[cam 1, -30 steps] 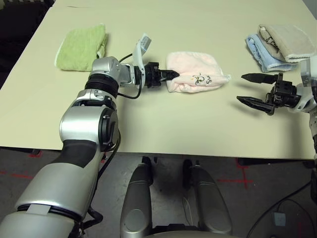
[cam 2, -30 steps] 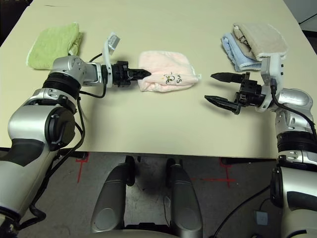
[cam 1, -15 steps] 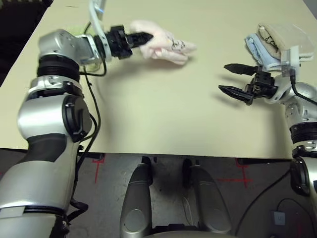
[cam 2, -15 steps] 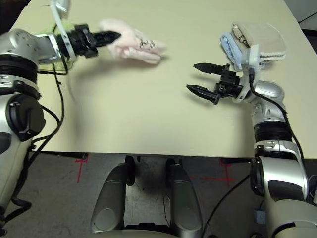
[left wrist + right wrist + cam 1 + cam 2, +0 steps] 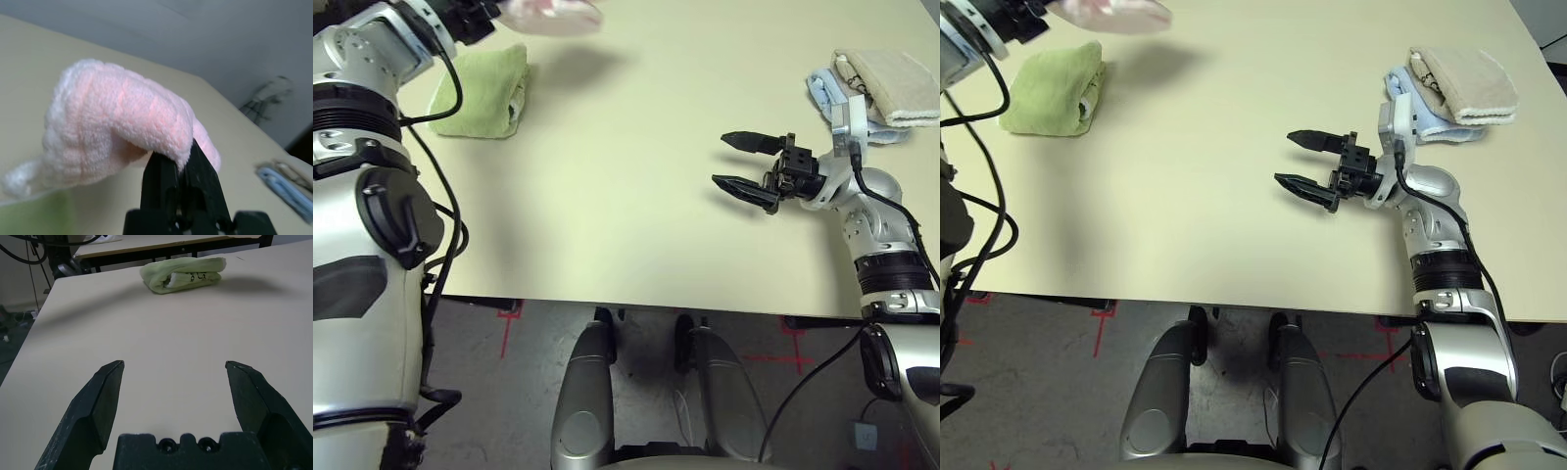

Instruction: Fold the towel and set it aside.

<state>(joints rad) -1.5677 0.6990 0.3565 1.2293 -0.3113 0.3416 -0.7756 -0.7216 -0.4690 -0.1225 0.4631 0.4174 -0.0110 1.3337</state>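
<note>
The robot's left gripper will set the pale pink towel down on top of the lime-green folded towel (image 5: 481,78) (image 5: 35,218).
The folded pale pink towel (image 5: 553,12) hangs in the air at the far left of the table, above and just right of the lime-green towel. My left gripper (image 5: 182,159) is shut on the towel (image 5: 117,122), its two black fingers pinching the folded edge. Over the right half of the table my right gripper (image 5: 739,163) stands open and holds nothing, its fingers (image 5: 102,396) spread wide and pointing toward the left.
A lime-green folded towel (image 5: 481,90) lies at the far left of the table. A light-blue towel (image 5: 1408,106) with a beige one (image 5: 1461,83) on top sits stacked at the far right, just behind my right wrist. The tabletop (image 5: 626,196) between them is bare.
My left gripper has lifted the pink towel off the table and carried it up and to the far left, over the green towel. My right gripper has moved left toward the middle, still open.
</note>
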